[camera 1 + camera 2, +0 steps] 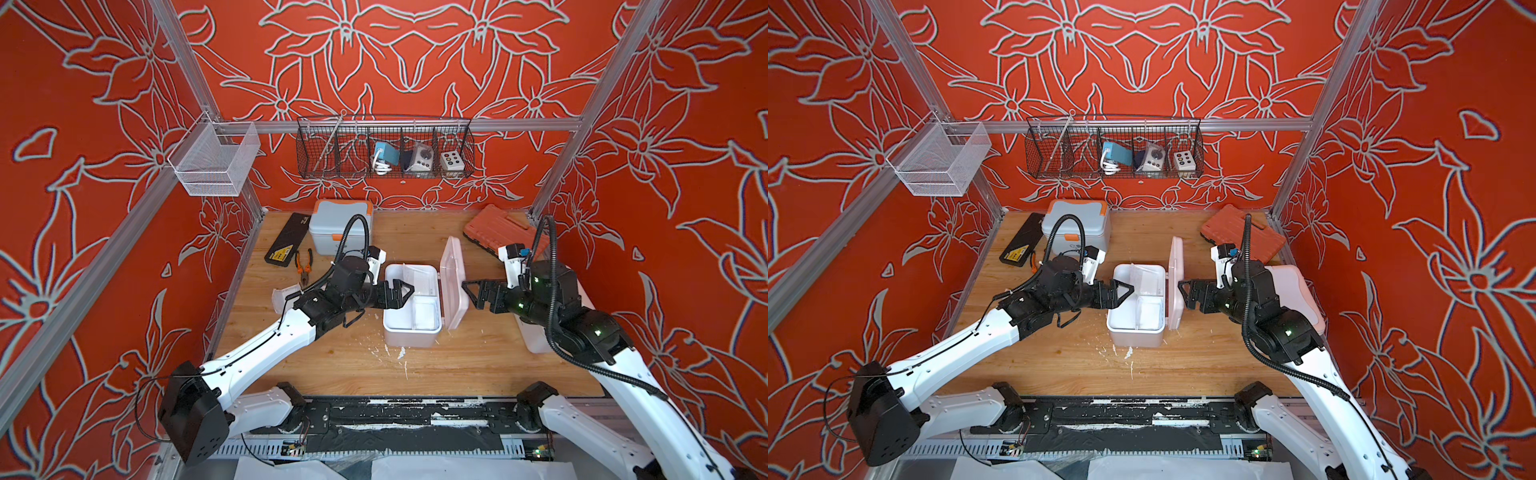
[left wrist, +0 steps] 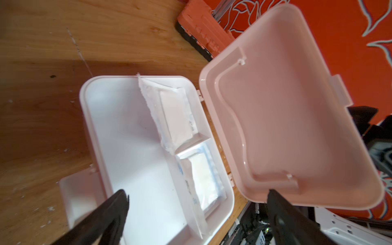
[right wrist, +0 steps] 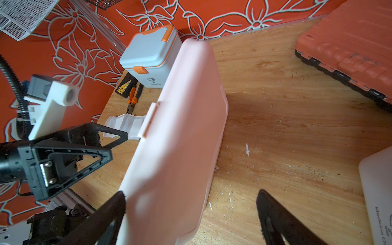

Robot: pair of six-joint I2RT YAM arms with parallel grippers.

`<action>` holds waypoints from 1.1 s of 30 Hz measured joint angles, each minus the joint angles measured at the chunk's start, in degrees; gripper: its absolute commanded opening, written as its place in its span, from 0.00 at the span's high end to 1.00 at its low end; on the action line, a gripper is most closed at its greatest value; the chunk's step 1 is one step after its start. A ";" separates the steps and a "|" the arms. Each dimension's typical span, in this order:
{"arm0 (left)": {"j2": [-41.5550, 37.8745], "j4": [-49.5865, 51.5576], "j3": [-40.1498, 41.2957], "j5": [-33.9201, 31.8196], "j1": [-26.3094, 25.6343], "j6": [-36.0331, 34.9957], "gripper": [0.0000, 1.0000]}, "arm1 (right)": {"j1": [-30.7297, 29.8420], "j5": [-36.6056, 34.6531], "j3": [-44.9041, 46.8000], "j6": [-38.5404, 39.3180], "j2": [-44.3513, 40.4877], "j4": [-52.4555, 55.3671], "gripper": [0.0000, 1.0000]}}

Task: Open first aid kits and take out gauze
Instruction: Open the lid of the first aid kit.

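The robot's left gripper will next go to the leaning gauze packet's raised long edge [image 1: 407,280] [image 2: 156,122] inside the open first aid kit and close there.
A first aid kit [image 1: 409,338] stands open mid-table, its pale pink lid [image 1: 455,282] [image 2: 286,127] [image 3: 180,137] upright on the right. Inside, one gauze packet [image 2: 178,118] [image 1: 415,276] leans and another [image 2: 203,180] [image 1: 426,313] lies flat. My left gripper [image 1: 405,296] [image 1: 1125,296] [image 2: 198,194] hangs open over the box's left rim and holds nothing. My right gripper [image 1: 468,296] [image 1: 1183,296] [image 3: 191,193] is open, its jaws astride a lid corner at the outer face. A blue-grey kit [image 1: 338,226] [image 3: 148,55] sits shut at back left. A white kit [image 1: 1293,291] [image 3: 377,191] lies under my right arm.
An orange-red tool case [image 1: 498,232] lies at back right. A black case [image 1: 286,243] and pliers [image 1: 304,268] are at back left. A clear-wrapped white packet [image 3: 125,125] lies on the table near the pliers. Wire baskets [image 1: 384,149] [image 1: 216,160] hang on the frame.
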State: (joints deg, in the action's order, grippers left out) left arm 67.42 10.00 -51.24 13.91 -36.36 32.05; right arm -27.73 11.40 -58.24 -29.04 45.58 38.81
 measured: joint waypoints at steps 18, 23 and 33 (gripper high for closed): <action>4.31 0.24 7.69 -5.97 1.68 -2.05 0.02 | 0.04 -2.80 -1.81 -0.46 3.80 4.33 0.09; 4.31 0.20 8.50 -6.75 2.08 -2.23 0.03 | 0.09 -10.43 -2.03 -0.39 2.56 10.62 0.10; 4.35 0.24 8.70 -6.80 2.25 -2.23 0.03 | 0.09 -20.04 -3.69 0.72 1.81 17.92 0.09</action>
State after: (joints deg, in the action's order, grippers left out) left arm 71.77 10.24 -42.54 7.11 -34.11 29.82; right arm -27.64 -8.64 -61.93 -28.32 47.40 56.73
